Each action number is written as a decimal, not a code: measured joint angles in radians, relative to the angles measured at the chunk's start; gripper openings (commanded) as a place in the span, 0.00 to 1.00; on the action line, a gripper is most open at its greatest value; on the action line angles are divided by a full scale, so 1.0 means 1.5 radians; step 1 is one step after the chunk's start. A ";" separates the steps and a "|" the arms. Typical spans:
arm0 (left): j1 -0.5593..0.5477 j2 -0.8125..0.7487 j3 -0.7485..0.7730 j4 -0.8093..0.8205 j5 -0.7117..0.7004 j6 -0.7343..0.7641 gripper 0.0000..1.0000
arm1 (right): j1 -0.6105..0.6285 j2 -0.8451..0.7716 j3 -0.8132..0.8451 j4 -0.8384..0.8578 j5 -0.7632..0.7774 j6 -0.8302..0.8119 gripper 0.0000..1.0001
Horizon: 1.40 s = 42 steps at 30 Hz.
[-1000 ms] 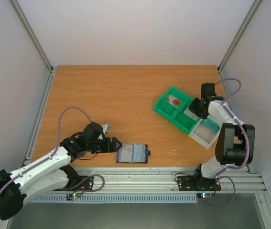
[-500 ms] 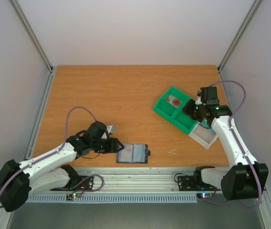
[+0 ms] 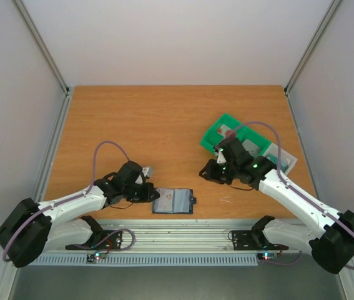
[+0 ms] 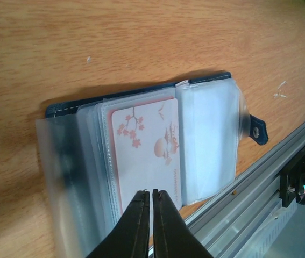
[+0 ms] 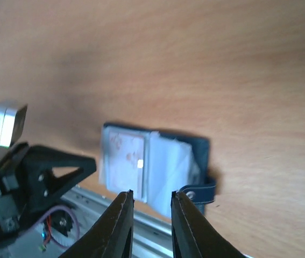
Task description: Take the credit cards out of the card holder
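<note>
I should close my right gripper on the edge [image 3: 172, 197] [image 5: 142, 155] next to the middle fold of the card holder, to grab the whitish credit card with pink blossoms.
The card holder [image 3: 174, 201] lies open near the table's front edge, a slate-blue wallet with clear sleeves. In the left wrist view its left sleeve holds a whitish credit card [image 4: 147, 148] printed with pink blossoms and a red sun. A dark closure tab [image 4: 257, 132] sticks out on the right. My left gripper [image 3: 153, 194] is shut, its tips [image 4: 152, 191] over that card's near edge with nothing visible between them. My right gripper [image 3: 206, 172] hovers to the holder's upper right. It is open by a narrow gap [image 5: 152, 196] and empty, looking down on the holder [image 5: 157, 158].
A green compartmented tray [image 3: 217, 136] stands at the back right behind the right arm, with a whitish card [image 3: 226, 132] in its far compartment and a pale section [image 3: 284, 160] at its right end. An aluminium rail [image 3: 183, 232] runs along the table's front edge.
The right arm swung from the green tray leftwards towards the card holder, its jaws parting a little. The left gripper closed and moved onto the holder's left side.
</note>
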 measured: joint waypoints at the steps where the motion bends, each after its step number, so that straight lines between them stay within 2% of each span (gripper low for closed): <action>1: 0.000 0.006 -0.003 0.008 0.002 0.001 0.04 | 0.032 0.003 -0.004 0.007 0.004 0.010 0.21; 7: 0.000 0.059 -0.010 0.039 0.016 0.003 0.03 | 0.193 0.074 -0.010 0.084 0.039 0.063 0.22; 13: 0.000 0.077 -0.015 0.046 0.016 0.005 0.06 | 0.271 0.185 -0.012 0.176 0.051 0.093 0.22; 29: 0.000 0.073 -0.041 0.068 0.015 0.005 0.06 | 0.283 0.345 -0.063 0.361 0.045 0.113 0.17; 42: 0.000 0.073 -0.044 0.075 0.013 0.004 0.07 | 0.283 0.352 -0.105 0.436 0.040 0.127 0.15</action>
